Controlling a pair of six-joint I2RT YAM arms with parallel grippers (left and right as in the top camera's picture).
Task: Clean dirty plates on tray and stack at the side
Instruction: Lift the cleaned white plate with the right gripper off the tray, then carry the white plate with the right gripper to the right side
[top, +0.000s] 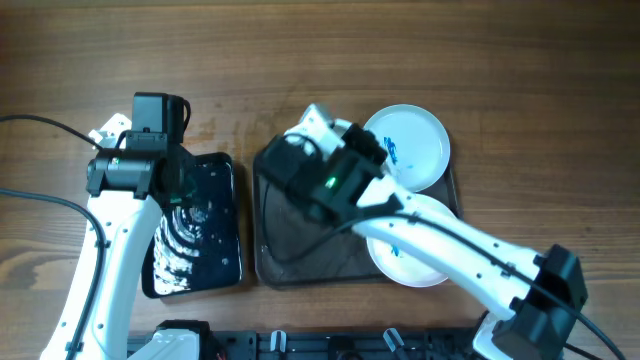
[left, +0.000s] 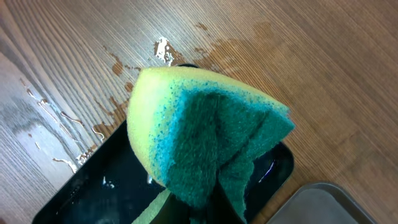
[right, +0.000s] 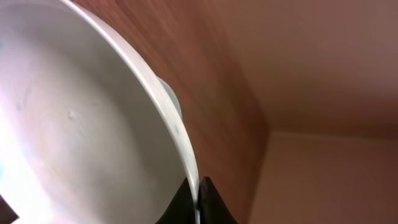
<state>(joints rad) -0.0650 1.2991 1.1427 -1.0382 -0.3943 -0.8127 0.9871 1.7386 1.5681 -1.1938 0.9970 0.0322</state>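
Note:
My right gripper releases the white plate next on the bare wooden table (top: 545, 134) to the right of the blue-smeared pale plates.
My right gripper (right: 199, 200) is shut on the rim of a white plate (right: 74, 124), which it holds tilted in the air. From overhead this gripper (top: 322, 150) is over the back left of the dark grey-brown tray (top: 300, 255), with the held plate's white edge (top: 316, 121) showing beyond it. A pale plate with a blue smear (top: 410, 145) lies at the tray's back right. Another white plate (top: 400, 265) lies at the front right, partly under my right arm. My left gripper (left: 217, 208) is shut on a yellow-and-green sponge (left: 205, 137).
A smaller glossy black tray (top: 205, 240) holding water lies left of the big tray, under my left gripper (top: 178, 190). Water is splashed on the wooden table (left: 74, 130) beside it. The grey tray's corner (left: 323, 202) shows in the left wrist view.

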